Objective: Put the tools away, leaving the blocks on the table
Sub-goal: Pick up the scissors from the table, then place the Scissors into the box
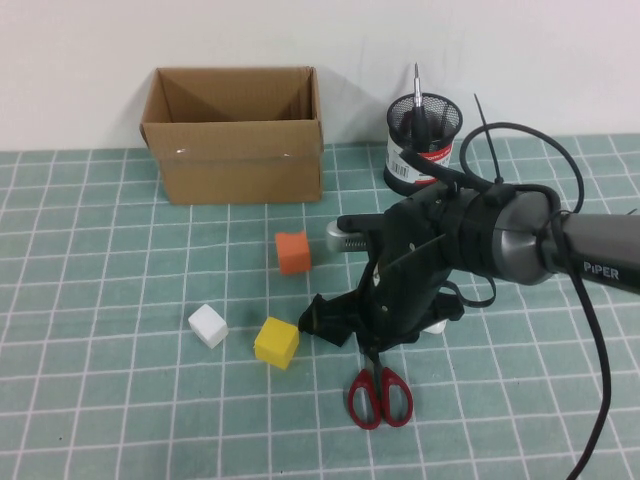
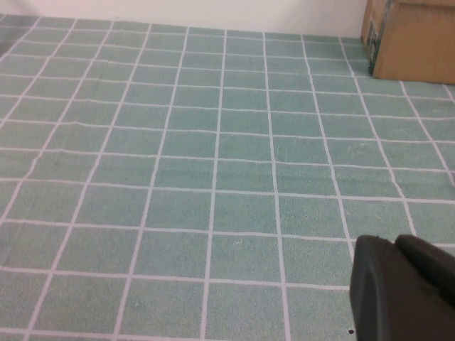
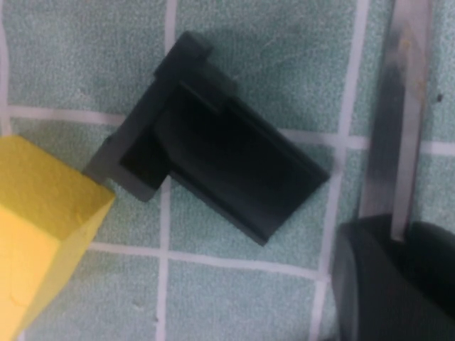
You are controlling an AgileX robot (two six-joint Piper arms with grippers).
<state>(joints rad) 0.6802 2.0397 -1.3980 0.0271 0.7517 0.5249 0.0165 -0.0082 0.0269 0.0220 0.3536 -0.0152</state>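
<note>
The red-handled scissors will go inside the open cardboard box [image 1: 206, 97] at the back of the table, and I need to let go of them there with my right gripper.
The red-handled scissors [image 1: 380, 397] lie on the teal grid table [image 1: 120, 400] near the front, blades pointing away from me. My right gripper [image 1: 372, 345] reaches down onto the blades. In the right wrist view the steel blade [image 3: 399, 128] runs in between the black fingers [image 3: 370, 284] of the gripper [image 3: 402, 284], which look closed on it. The black-handled screwdriver [image 1: 419, 105] stands in a black mesh cup [image 1: 421, 145] at the back. The orange block [image 1: 292, 252], white block [image 1: 208, 326] and yellow block [image 1: 276, 342] [image 3: 43, 227] sit on the mat. My left gripper [image 2: 405, 291] is shut over bare mat.
An open cardboard box [image 1: 235, 135] stands at the back left; its corner also shows in the left wrist view [image 2: 412, 39]. A small black angular plastic piece [image 1: 325, 318] [image 3: 213, 170] lies between the yellow block and the scissors. Something white [image 1: 435, 326] peeks out under the right arm.
</note>
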